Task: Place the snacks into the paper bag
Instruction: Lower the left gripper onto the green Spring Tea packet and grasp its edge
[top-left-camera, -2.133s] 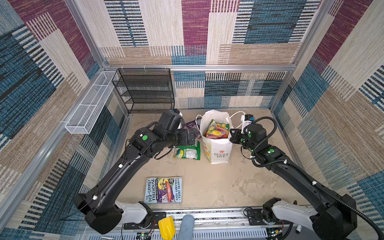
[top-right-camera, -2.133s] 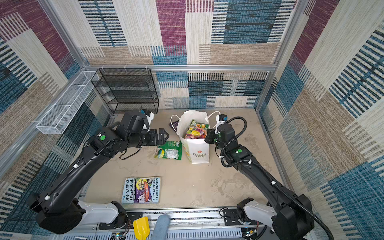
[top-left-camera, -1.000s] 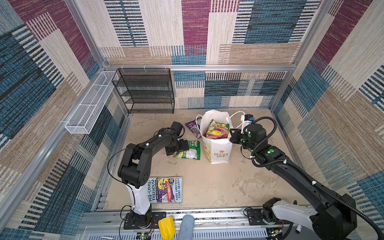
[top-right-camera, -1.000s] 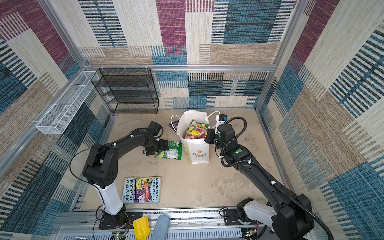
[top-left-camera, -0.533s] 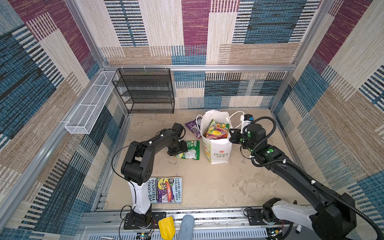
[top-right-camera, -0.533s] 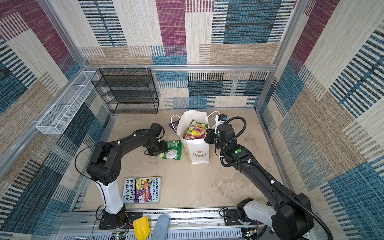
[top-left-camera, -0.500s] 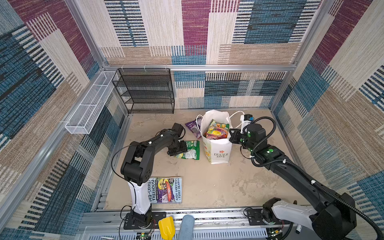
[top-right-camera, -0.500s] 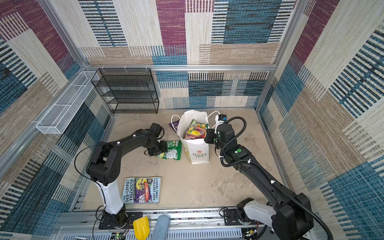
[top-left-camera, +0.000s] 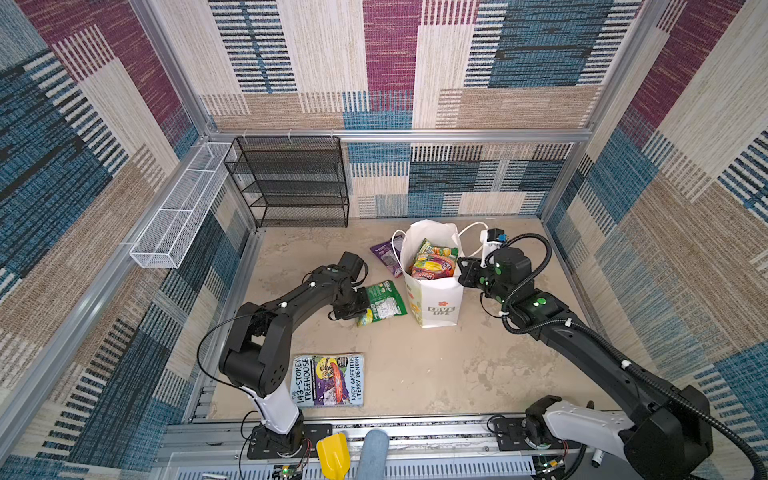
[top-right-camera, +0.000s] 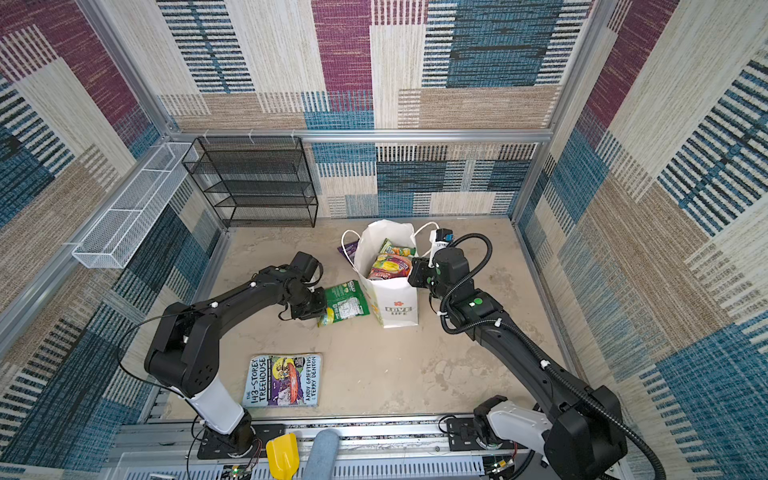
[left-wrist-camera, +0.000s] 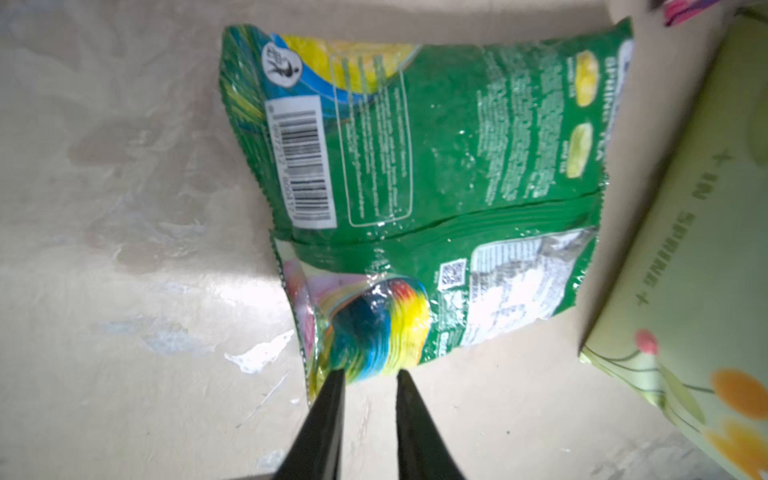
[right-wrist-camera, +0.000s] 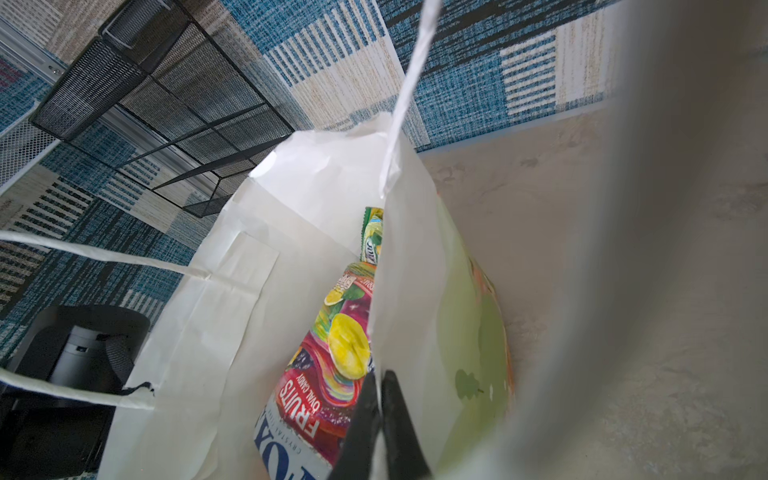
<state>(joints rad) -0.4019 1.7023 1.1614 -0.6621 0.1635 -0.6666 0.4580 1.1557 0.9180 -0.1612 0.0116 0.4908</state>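
Observation:
My left gripper's fingers only just meet the green snack's near edge. I will open them, reach farther in and pinch the rainbow corner (left-wrist-camera: 358, 332) before lifting.
A green packet (top-left-camera: 380, 301) (top-right-camera: 345, 303) lies flat on the floor just left of the paper bag (top-left-camera: 436, 307) (top-right-camera: 395, 303). My left gripper (top-left-camera: 360, 306) (left-wrist-camera: 370, 374) is low at the packet's near corner (left-wrist-camera: 365, 332), jaws drawn to a narrow gap, tips just above its edge, not holding it. The white bag stands upright with several snacks (top-left-camera: 432, 264) (right-wrist-camera: 328, 374) inside. My right gripper (top-left-camera: 460, 270) (right-wrist-camera: 380, 376) is shut on the bag's right rim (right-wrist-camera: 399, 291). A purple snack (top-left-camera: 388, 257) lies behind the bag's left side.
A paperback book (top-left-camera: 328, 380) lies near the front edge. A black mesh rack (top-left-camera: 295, 183) stands at the back left, and a white wire basket (top-left-camera: 178, 208) hangs on the left wall. The bag's cord handles (right-wrist-camera: 104, 255) hang loose.
The left arm came down from above to the floor, and its jaws closed from wide to a narrow gap at the green packet's edge, with nothing between them. The right arm and bag have not moved.

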